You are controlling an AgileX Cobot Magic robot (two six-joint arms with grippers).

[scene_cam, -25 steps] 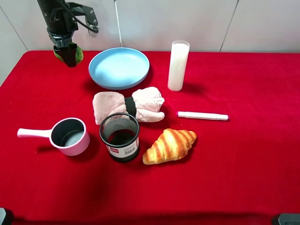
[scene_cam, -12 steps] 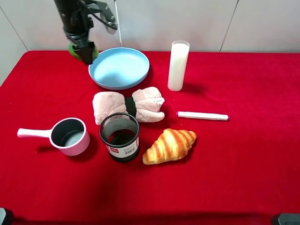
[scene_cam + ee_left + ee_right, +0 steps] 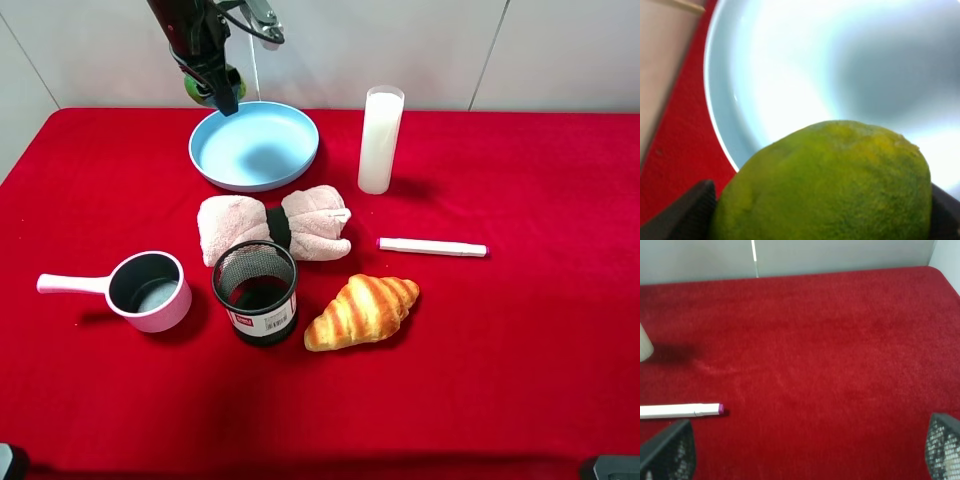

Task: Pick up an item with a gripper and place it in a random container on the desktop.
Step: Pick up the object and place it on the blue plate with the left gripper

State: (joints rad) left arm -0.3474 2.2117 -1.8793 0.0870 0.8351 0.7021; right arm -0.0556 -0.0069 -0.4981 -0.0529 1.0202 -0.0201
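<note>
My left gripper needs to let go of the green lime near the middle of the light blue plate (image 3: 267, 139) (image 3: 870, 67).
My left gripper (image 3: 222, 95) is shut on the green lime (image 3: 203, 90) and holds it in the air over the far left rim of the light blue plate (image 3: 265, 150). In the left wrist view the lime (image 3: 825, 180) fills the lower part, between two dark fingers (image 3: 687, 215), with the plate (image 3: 790, 75) right below it. My right gripper (image 3: 805, 455) is open and empty, high over the red cloth (image 3: 815, 340) on the right side of the desktop.
A white cylinder (image 3: 380, 140) stands right of the plate. A pink towel roll (image 3: 275, 228), black mesh cup (image 3: 255, 292), pink handled pot (image 3: 148, 290) and croissant (image 3: 362, 310) lie in the middle. A white pen (image 3: 432, 247) lies to the right, also in the right wrist view (image 3: 680, 411).
My left gripper has carried the lime to the right and upward, from the far left corner of the table to above the plate's far left rim. Nothing else has moved.
</note>
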